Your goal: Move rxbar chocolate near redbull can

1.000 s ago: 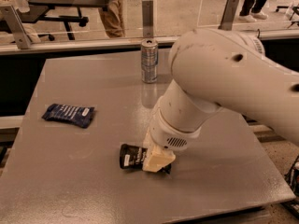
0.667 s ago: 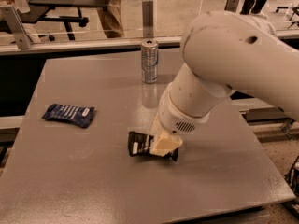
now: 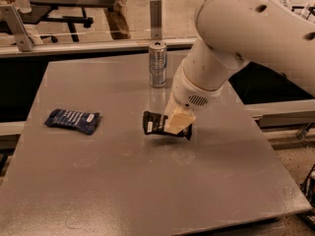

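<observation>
I am going to release the rxbar chocolate from my gripper so that it rests on the grey table [image 3: 173, 98] just in front of the redbull can. The rxbar is held just above the table now.
The rxbar chocolate [image 3: 156, 124], a black wrapper with a small white label at its left end, is held just above the grey table [image 3: 123, 181] near its middle. My gripper [image 3: 176, 123] is shut on its right half, cream fingers [image 3: 179, 120] covering it. The redbull can [image 3: 157, 64], silver and blue, stands upright at the table's back edge, a short way behind and slightly left of the bar.
A dark blue wrapper [image 3: 73, 121] lies on the table's left side. A metal rail and post [image 3: 155, 18] run behind the table. My large white arm [image 3: 246, 38] reaches in from the upper right.
My gripper has lifted the black bar and carried it up the table and to the right, closer to the can. The can and the blue wrapper have not moved.
</observation>
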Robot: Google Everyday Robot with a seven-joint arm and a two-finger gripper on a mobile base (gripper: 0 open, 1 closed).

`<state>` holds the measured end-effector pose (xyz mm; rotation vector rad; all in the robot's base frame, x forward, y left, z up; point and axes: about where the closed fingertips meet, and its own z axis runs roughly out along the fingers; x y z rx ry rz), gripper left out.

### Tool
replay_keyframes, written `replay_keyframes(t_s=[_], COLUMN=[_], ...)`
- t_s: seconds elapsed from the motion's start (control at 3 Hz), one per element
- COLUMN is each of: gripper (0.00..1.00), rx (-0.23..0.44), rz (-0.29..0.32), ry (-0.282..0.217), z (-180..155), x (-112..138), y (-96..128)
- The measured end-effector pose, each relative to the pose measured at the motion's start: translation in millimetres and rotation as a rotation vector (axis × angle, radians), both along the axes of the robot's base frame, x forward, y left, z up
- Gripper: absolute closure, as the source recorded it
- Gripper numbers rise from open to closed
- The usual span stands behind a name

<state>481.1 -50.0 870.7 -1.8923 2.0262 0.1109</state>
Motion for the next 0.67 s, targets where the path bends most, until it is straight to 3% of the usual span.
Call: replay_keyframes(t_s=[0.67], gripper=[1.00], rx=[-0.014], rz=[-0.054], ry=[-0.030], z=[9], x=[78], y=[-16])
